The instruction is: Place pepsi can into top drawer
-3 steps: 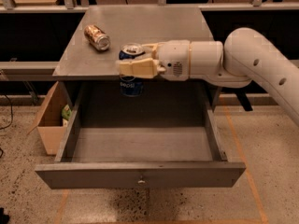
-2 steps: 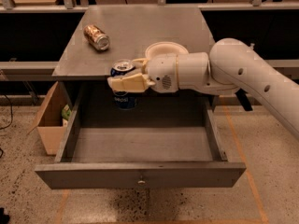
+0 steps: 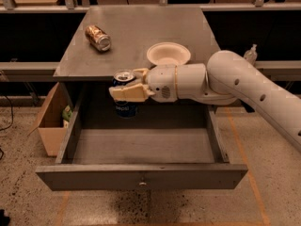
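My gripper needs to let go of the pepsi can upright on the drawer's grey bottom (image 3: 117, 141), toward the drawer's side that is near the cardboard box.
The pepsi can (image 3: 125, 108), dark blue with a silver top, is upright in my gripper (image 3: 128, 85), which is shut on its upper half. The can hangs in the air over the back left part of the open top drawer (image 3: 141, 175), just in front of the table's front edge. The drawer is pulled out wide, with a grey floor (image 3: 141, 146) and a small round knob (image 3: 141, 184) on its front panel. My white arm (image 3: 235, 81) reaches in from the right.
A gold-brown can (image 3: 98, 37) lies on its side at the back left of the grey table top (image 3: 141, 22). A white bowl (image 3: 168, 53) sits near the table's front edge, just behind my wrist. A cardboard box (image 3: 51, 121) stands on the floor at the left.
My gripper has moved down and slightly left with the pepsi can. The white bowl, hidden behind the arm before, now shows for the most part.
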`<state>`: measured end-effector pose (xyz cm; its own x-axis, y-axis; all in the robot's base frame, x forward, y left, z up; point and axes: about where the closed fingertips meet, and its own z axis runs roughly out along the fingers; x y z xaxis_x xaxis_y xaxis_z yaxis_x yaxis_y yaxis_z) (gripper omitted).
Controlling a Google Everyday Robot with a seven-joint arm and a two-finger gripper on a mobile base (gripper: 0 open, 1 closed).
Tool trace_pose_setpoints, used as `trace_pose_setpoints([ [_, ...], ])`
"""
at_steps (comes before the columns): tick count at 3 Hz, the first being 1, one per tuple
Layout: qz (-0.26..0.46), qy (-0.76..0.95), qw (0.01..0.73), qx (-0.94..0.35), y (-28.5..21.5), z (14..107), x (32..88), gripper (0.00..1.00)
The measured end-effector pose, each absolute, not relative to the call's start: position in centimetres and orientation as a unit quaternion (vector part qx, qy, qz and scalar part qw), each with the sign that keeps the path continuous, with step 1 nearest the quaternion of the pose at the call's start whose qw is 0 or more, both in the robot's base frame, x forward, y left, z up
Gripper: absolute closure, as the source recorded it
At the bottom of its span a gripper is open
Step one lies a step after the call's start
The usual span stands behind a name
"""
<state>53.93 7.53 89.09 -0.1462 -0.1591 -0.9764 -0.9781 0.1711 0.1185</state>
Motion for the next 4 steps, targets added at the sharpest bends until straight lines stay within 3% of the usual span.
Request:
trace_pose_setpoints([
  [4, 0.407, 0.588, 0.469, -0.518, 12.2, 71.3, 59.0, 1.00],
])
